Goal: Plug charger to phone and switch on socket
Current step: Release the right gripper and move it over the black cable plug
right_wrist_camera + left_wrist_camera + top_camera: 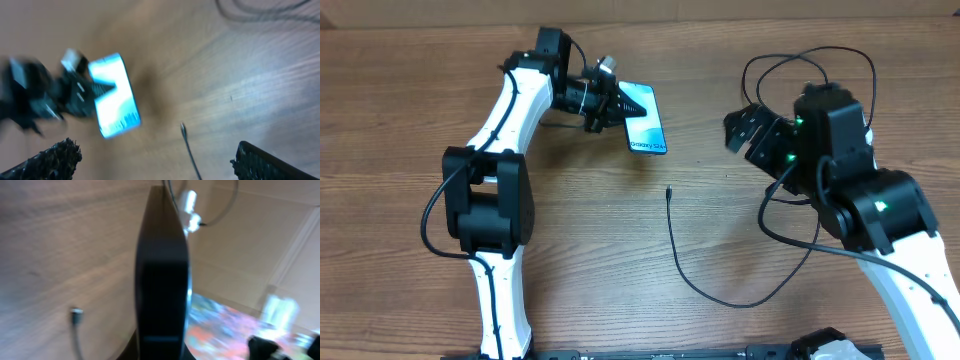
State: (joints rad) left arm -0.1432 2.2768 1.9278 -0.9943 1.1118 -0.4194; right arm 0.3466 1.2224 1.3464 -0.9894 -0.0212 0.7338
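Note:
The fingers of my right gripper should close on the black connector [669, 194] [184, 132] at the loose end of the charger cable, just behind its metal plug.
The phone [644, 117], screen light blue, is held off the table at the back centre, tilted, with my left gripper [604, 101] shut on its left end. In the left wrist view the phone [162, 275] shows edge-on as a dark slab. The charger cable [692, 270] lies on the wood, its small connector tip [668, 190] free, a little in front of the phone. My right gripper [750, 132] hovers open to the right of the tip, nothing between its fingers [257, 162]. From the right wrist the phone [115, 95] and tip [183, 129] show ahead. The socket is out of view.
The charger's cable forms loose loops [810, 62] on the wooden table [620, 260] behind my right arm and curves round in front of it. A pale wall runs along the table's far edge.

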